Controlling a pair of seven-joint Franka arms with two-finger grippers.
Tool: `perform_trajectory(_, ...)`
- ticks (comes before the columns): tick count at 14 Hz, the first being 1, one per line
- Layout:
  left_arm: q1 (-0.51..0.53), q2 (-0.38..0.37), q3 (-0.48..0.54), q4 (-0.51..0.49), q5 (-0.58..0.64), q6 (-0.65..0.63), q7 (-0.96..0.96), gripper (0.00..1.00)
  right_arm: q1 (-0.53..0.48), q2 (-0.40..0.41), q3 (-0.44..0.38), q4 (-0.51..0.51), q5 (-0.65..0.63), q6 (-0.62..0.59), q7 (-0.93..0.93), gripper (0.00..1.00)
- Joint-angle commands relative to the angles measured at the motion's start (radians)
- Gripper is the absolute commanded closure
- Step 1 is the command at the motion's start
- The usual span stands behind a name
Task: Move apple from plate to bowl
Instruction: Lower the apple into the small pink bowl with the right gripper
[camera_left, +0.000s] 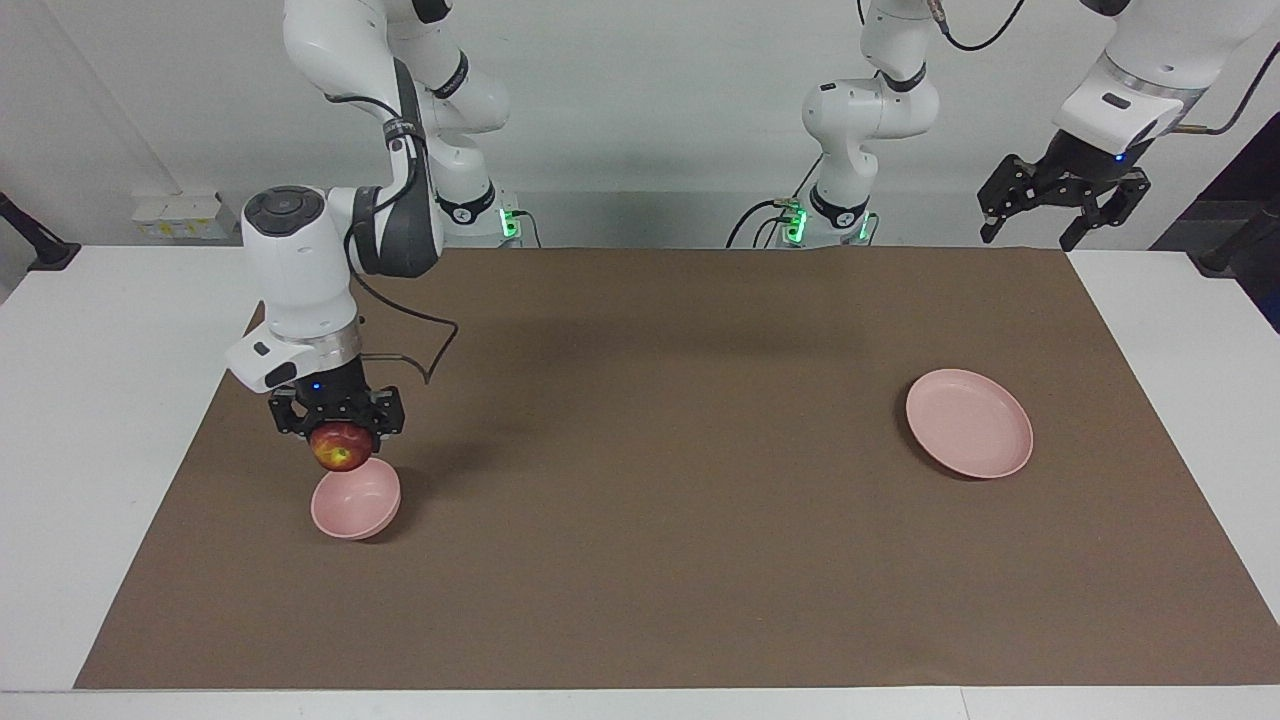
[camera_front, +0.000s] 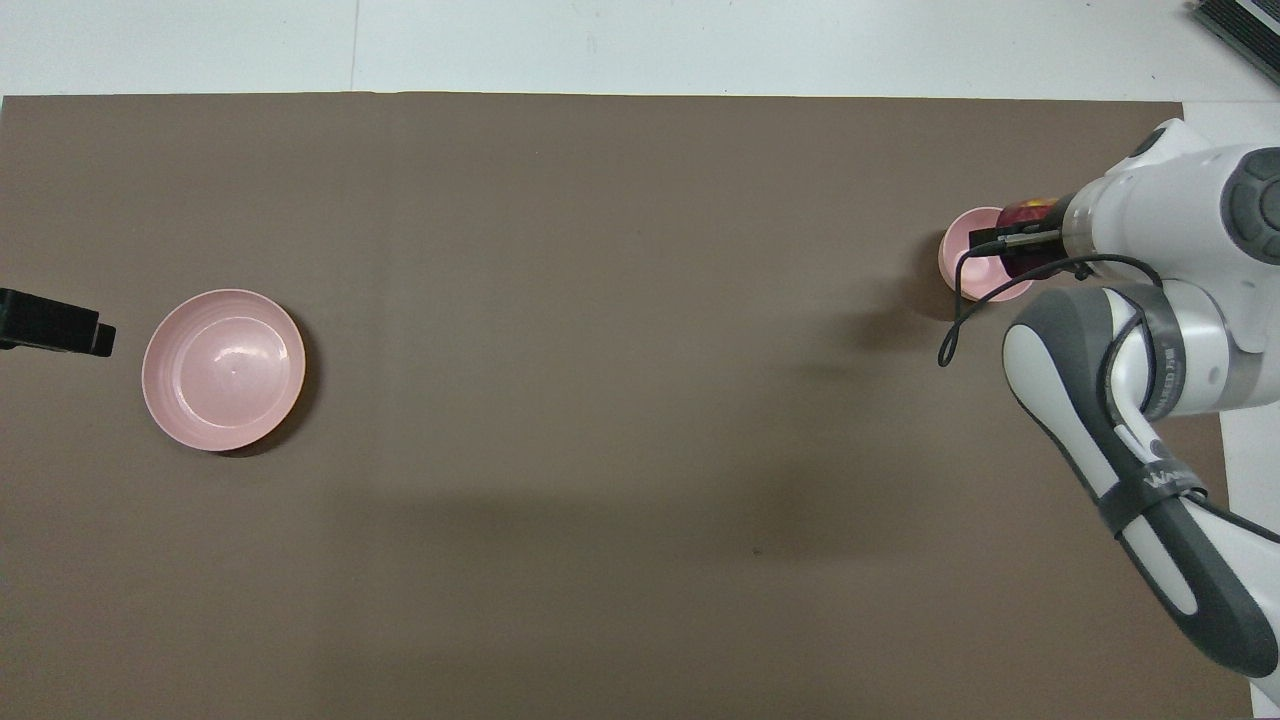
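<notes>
My right gripper is going to let go of the apple, now hanging just above it, at the bottom of the small deep pink bowl (camera_front: 993, 263).
A small dark red apple (camera_left: 339, 446) with a yellowish patch hangs just above the small deep pink bowl (camera_left: 355, 502), with my right gripper (camera_left: 338, 434) shut on it. In the overhead view the apple (camera_front: 1025, 211) and the right gripper (camera_front: 1020, 245) cover part of the bowl (camera_front: 972, 272). The flat pink plate (camera_left: 968, 422) lies bare toward the left arm's end of the table. My left gripper (camera_left: 1030, 232) hangs open and holds nothing, high over the mat's left end. Only its tip (camera_front: 55, 335) shows from overhead, beside the plate (camera_front: 223, 369).
A brown mat (camera_left: 650, 520) covers most of the white table (camera_left: 100, 400). A black cable (camera_left: 430, 350) loops from the right wrist.
</notes>
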Motion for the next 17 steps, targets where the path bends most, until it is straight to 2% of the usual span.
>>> perform_trajectory(1,0.004,-0.002,-0.006,0.005,0.021,-0.008,0.007,0.00,-0.013,0.021,0.012,-0.024,-0.023,0.102,-0.019,1.00)
perform_trajectory(4,0.004,0.004,-0.006,0.005,0.023,0.014,0.008,0.00,-0.013,0.091,0.013,-0.013,-0.023,0.211,-0.013,1.00)
perform_trajectory(8,0.004,0.007,-0.006,0.002,0.021,0.023,0.008,0.00,-0.019,0.148,0.012,-0.027,-0.022,0.288,0.025,1.00)
perform_trajectory(17,0.006,-0.002,-0.006,-0.015,0.021,0.021,0.008,0.00,-0.046,0.119,0.012,-0.102,-0.023,0.297,0.032,1.00)
